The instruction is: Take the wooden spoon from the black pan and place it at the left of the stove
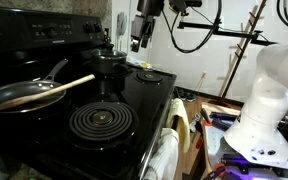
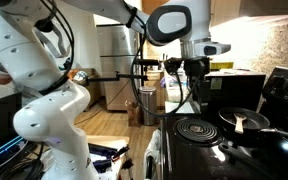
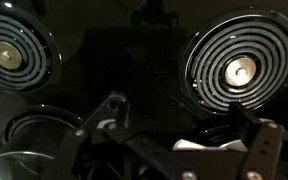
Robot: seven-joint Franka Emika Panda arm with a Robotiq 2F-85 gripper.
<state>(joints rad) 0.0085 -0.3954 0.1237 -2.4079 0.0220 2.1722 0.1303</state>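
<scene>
The robot's gripper should next move to the end of the wooden spoon's handle (image 1: 89,78), out beyond the black pan's rim, and close there.
The wooden spoon (image 1: 62,88) lies across the black pan (image 1: 14,98), its handle sticking out over the rim toward the stove's middle. Both also show in an exterior view, the spoon (image 2: 241,123) in the pan (image 2: 252,118). The pan sits on the stove (image 1: 134,100), a black range with coiled burners. My gripper (image 1: 137,42) hangs high above the back of the stove, far from the pan, also seen in an exterior view (image 2: 195,68). In the wrist view its fingers (image 3: 184,128) are spread wide with nothing held. A small pale shape low between them is too unclear to name.
A coiled burner ring (image 1: 101,121) lies at the stove's front centre. A small dark pot (image 1: 109,64) stands at the back near the control panel (image 1: 54,40). The wrist view shows two coiled burners (image 3: 234,68) (image 3: 9,55). A towel (image 1: 164,155) hangs on the stove front. The robot base (image 1: 264,120) stands beside it.
</scene>
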